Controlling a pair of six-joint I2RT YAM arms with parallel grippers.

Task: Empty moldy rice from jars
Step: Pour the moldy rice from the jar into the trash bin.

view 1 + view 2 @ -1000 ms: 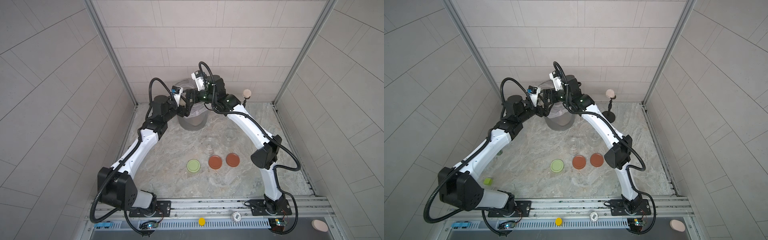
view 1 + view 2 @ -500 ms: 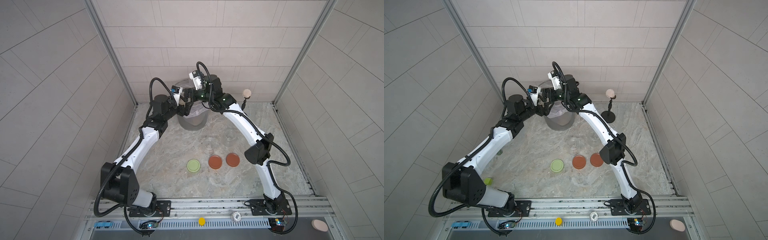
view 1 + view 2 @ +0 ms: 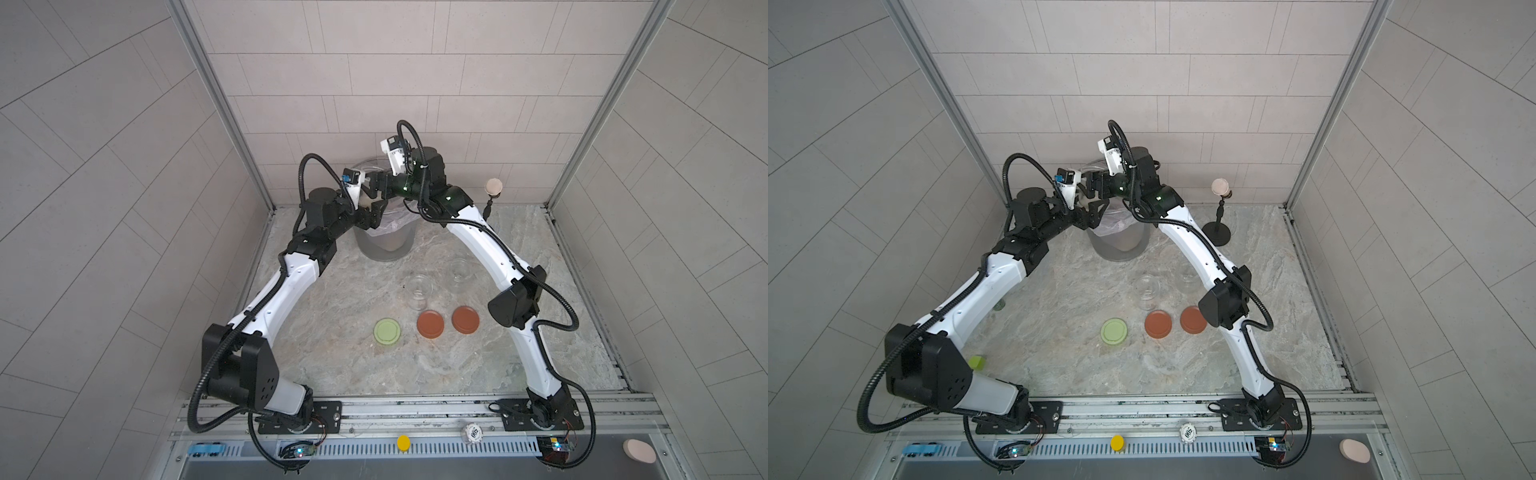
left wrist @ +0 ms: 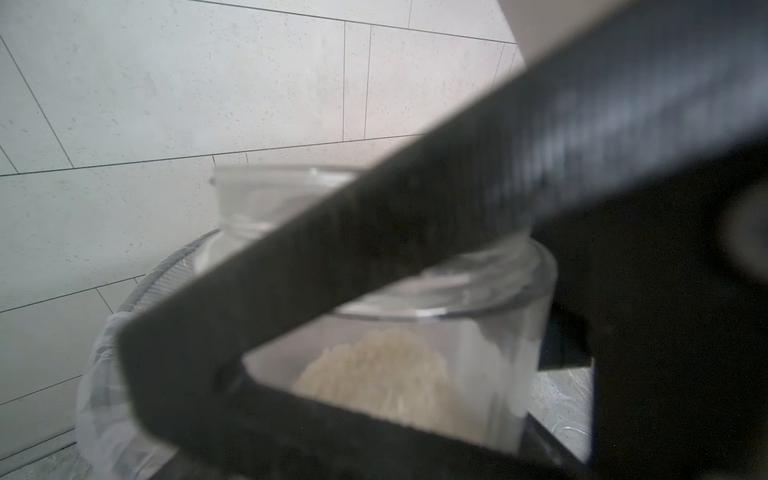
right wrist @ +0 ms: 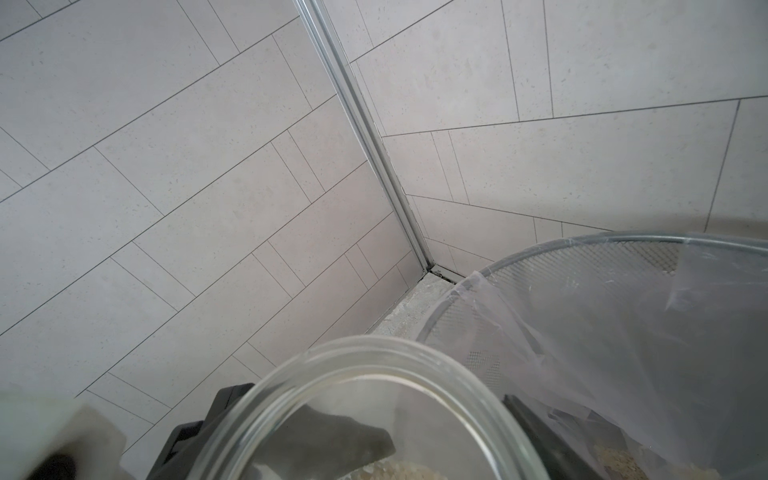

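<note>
I can see my right gripper already holds the jar near its opening and crowds my left gripper, so my left gripper will back off and take the jar's rice-filled end (image 4: 392, 380).
A lidless glass jar (image 4: 465, 332) with moldy rice (image 4: 386, 374) in it hangs tilted over the rim of the grey bin (image 3: 384, 249). My left gripper (image 3: 374, 205) is shut on it from the left. My right gripper (image 3: 376, 187) comes from the right. Its fingers (image 5: 523, 411) lie against both sides of the same jar (image 5: 374, 374), near the open mouth. A little rice (image 5: 399, 471) shows at the jar's bottom. Two empty jars (image 3: 417, 286) (image 3: 459, 270) stand on the table. In front of them lie the green lid (image 3: 387, 331) and two red lids (image 3: 431, 324) (image 3: 466, 319).
The bin (image 3: 1119, 249) has a clear plastic liner with beige rice (image 3: 395, 241) inside and stands near the back wall. A black stand with a beige ball (image 3: 1220, 187) is to its right. A green block (image 3: 978, 362) lies by the left arm's base.
The right gripper has shifted left toward the left gripper and its jaws have narrowed round the jar. The left arm has barely moved.
</note>
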